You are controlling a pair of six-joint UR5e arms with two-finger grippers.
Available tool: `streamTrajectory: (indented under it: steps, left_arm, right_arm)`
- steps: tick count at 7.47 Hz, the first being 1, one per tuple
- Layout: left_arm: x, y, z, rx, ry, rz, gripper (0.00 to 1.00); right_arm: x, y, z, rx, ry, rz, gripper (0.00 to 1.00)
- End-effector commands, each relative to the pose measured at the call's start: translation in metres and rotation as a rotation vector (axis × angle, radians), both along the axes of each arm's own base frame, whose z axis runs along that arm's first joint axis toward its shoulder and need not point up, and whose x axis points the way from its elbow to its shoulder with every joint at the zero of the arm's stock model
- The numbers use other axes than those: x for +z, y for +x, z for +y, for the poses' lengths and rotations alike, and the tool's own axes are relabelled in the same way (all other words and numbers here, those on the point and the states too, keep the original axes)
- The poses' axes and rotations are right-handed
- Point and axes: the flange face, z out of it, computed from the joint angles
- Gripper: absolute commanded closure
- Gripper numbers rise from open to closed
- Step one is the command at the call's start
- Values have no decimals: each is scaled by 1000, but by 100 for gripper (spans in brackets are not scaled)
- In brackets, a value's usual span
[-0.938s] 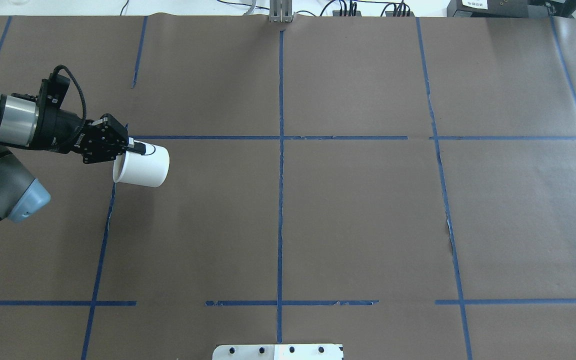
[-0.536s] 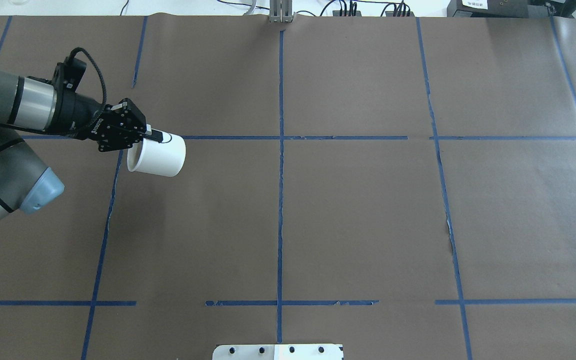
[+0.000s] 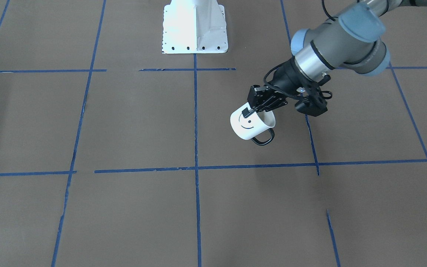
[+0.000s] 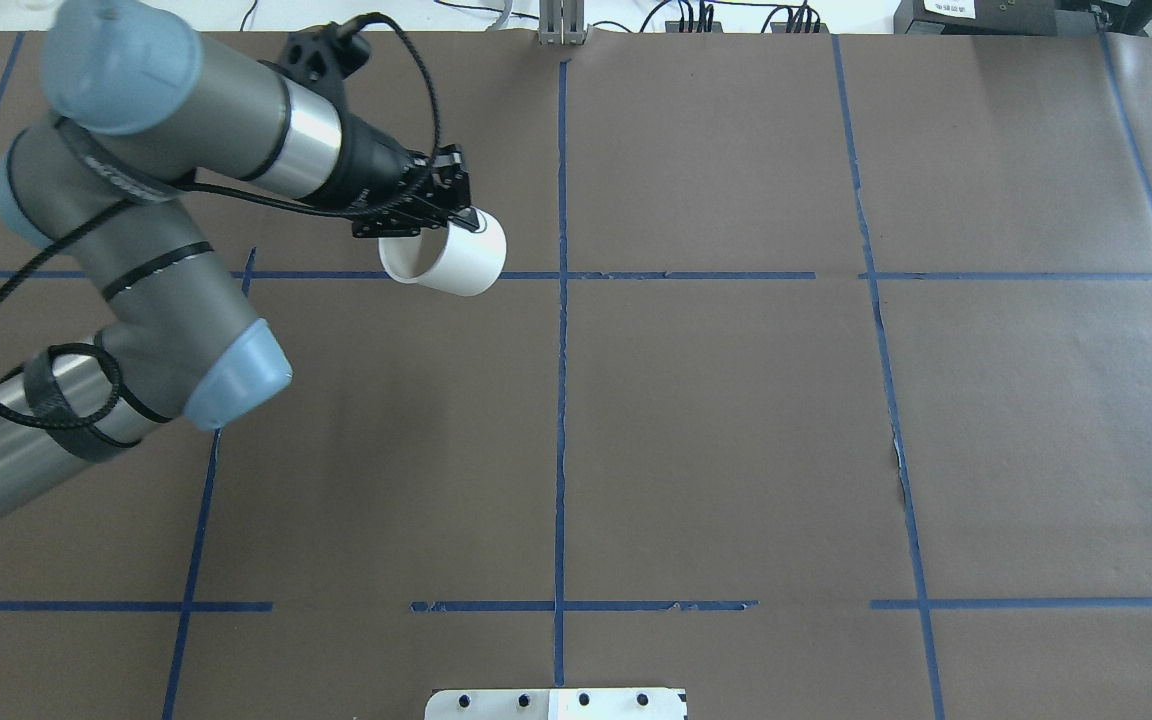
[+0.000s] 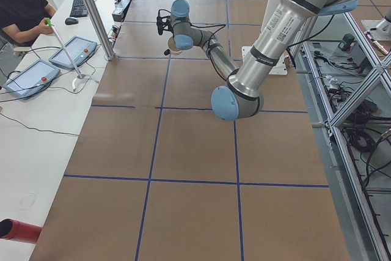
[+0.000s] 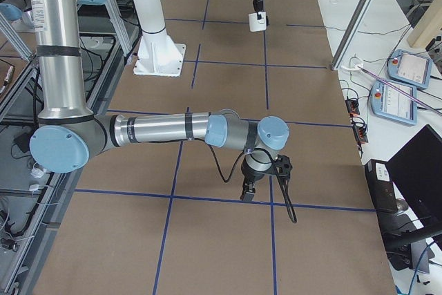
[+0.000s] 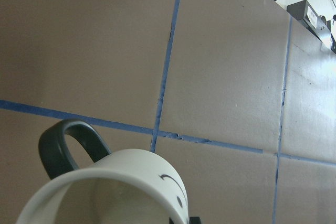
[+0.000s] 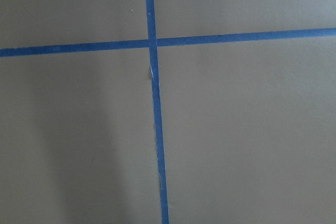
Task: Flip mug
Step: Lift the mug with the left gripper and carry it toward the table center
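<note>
My left gripper is going to put the white mug down on the blue tape line extending from the white robot base plate [image 3: 196, 126]. The mug now hangs tilted in the air.
The white mug [image 4: 451, 258] hangs tilted on its side in the air, its mouth toward the left in the top view. In the front view the mug [image 3: 248, 124] shows its black smiley face and its black loop handle [image 3: 263, 139] below. My left gripper [image 4: 466, 222] is shut on the mug's wall at the rim; it also shows in the front view [image 3: 250, 111]. The left wrist view shows the mug's rim and white inside [image 7: 121, 187]. My right gripper [image 6: 246, 197] shows only in the exterior right view, high over the table, and it is open.
Brown paper with blue tape lines [image 4: 561, 400] covers the table. The white robot base plate [image 3: 195, 26] stands at the robot's edge. A person and tablets [image 5: 30, 77] are at a side desk beyond the far edge.
The left arm has carried the mug away from the robot and toward the table's centre line. The mug stays gripped and tilted on its side.
</note>
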Motion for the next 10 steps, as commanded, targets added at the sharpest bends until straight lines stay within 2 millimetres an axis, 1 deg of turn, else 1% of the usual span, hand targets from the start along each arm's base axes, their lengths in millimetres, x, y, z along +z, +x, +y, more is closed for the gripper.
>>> streamTrajectory:
  steps: [1,2,3,4,5,8,9,10]
  left_arm:
    - [-43,72,23,12,80,-233,100]
    - [-44,99,23,35,91,-299,100]
    - [-44,132,23,70,114,-364,100]
    - [-53,157,26,95,167,-461,100]
    - [-63,173,28,141,216,-530,100]
    - [-48,185,24,236,325,-598,100]
    - [-51,185,25,239,329,-595,100]
    - [-48,186,24,243,326,-599,100]
  right_arm:
    - [0,0,0,0,0,0,0]
    - [0,0,0,0,0,0,0]
    - [0,0,0,0,0,0,0]
    - [0,0,0,0,0,0,0]
    - [0,0,0,0,0,0,0]
    - [0,0,0,0,0,0,0]
    - [0,0,0,0,1,0,0]
    - [0,0,0,0,0,0,0]
